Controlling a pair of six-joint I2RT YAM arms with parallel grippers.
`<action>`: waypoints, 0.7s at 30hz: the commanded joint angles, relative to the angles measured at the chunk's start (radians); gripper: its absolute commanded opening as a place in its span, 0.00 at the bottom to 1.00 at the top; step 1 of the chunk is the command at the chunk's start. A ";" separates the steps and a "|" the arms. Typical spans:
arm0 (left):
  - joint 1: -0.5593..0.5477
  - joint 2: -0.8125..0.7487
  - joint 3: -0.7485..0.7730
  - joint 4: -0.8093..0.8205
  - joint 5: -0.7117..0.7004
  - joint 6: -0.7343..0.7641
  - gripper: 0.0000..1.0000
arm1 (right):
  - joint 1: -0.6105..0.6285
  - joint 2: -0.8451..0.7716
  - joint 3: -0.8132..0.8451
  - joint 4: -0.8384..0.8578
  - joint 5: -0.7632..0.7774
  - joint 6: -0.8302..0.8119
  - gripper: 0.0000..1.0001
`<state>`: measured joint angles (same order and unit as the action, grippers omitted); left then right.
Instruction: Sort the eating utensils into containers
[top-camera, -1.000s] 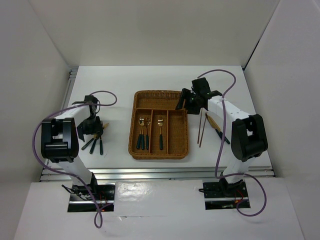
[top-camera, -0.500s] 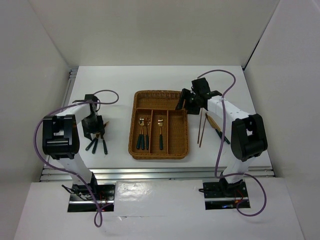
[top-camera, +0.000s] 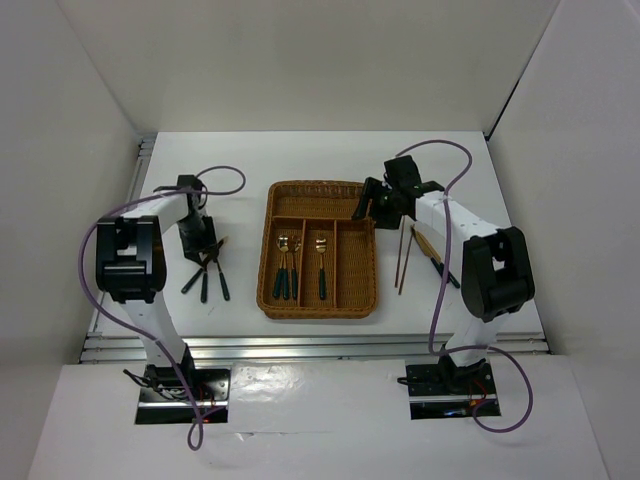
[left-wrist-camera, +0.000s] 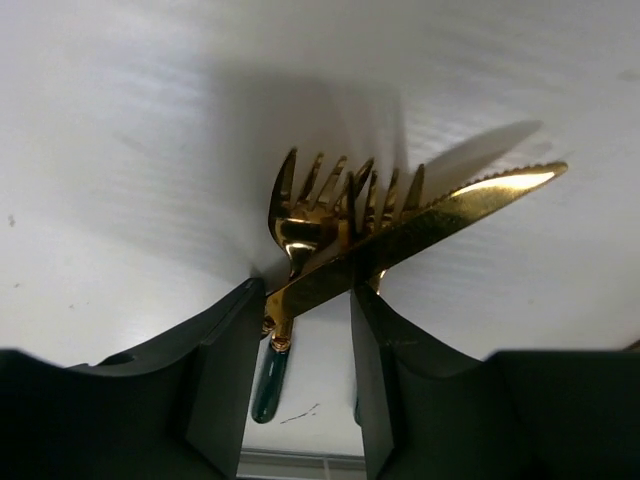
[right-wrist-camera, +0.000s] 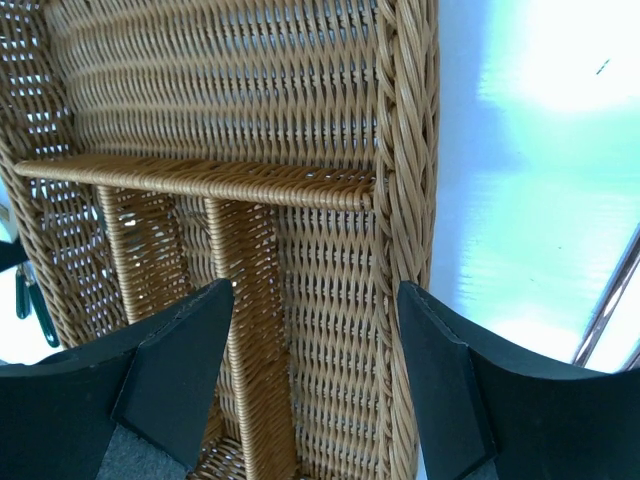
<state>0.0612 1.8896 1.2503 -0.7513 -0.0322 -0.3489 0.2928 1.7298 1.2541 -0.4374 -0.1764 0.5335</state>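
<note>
I need to first open my left gripper and take the knife by its dark handle (top-camera: 191, 281), as the knife lies slantwise across the forks between that gripper's fingers.
My left gripper (top-camera: 200, 246) is left of the wicker tray (top-camera: 268, 262). In the left wrist view my left gripper (left-wrist-camera: 307, 300) is shut on a gold knife (left-wrist-camera: 440, 208) that lies slantwise between the fingers. Two gold forks (left-wrist-camera: 300, 215) cross under the knife. Three dark handles (top-camera: 206, 284) fan out below the gripper. My right gripper (top-camera: 368, 207) is open and empty above the tray's far right corner; in the right wrist view my right gripper (right-wrist-camera: 316, 290) is over the wicker weave (right-wrist-camera: 330, 330). Three spoons (top-camera: 286, 266) lie in the left and middle long slots.
Two reddish chopsticks (top-camera: 403, 258) lie on the table right of the tray. A gold and dark utensil (top-camera: 437, 260) lies beside them. White walls enclose the table on three sides. A metal rail (top-camera: 300, 345) runs along the near edge.
My left gripper has moved right and a little away from me, and the three dark-handled utensils have moved and turned with it. The right arm has not moved.
</note>
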 joint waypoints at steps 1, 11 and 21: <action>-0.052 0.068 0.055 0.044 0.051 -0.027 0.51 | -0.007 0.019 0.010 0.028 0.002 -0.006 0.74; -0.095 0.135 0.178 0.055 0.045 -0.067 0.48 | -0.017 0.019 0.010 0.028 -0.020 0.003 0.73; -0.095 0.004 0.230 -0.025 0.026 -0.024 0.70 | -0.017 0.017 0.010 0.028 -0.040 0.003 0.71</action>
<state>-0.0322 2.0006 1.4548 -0.7467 -0.0200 -0.3950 0.2825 1.7454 1.2541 -0.4374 -0.1871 0.5343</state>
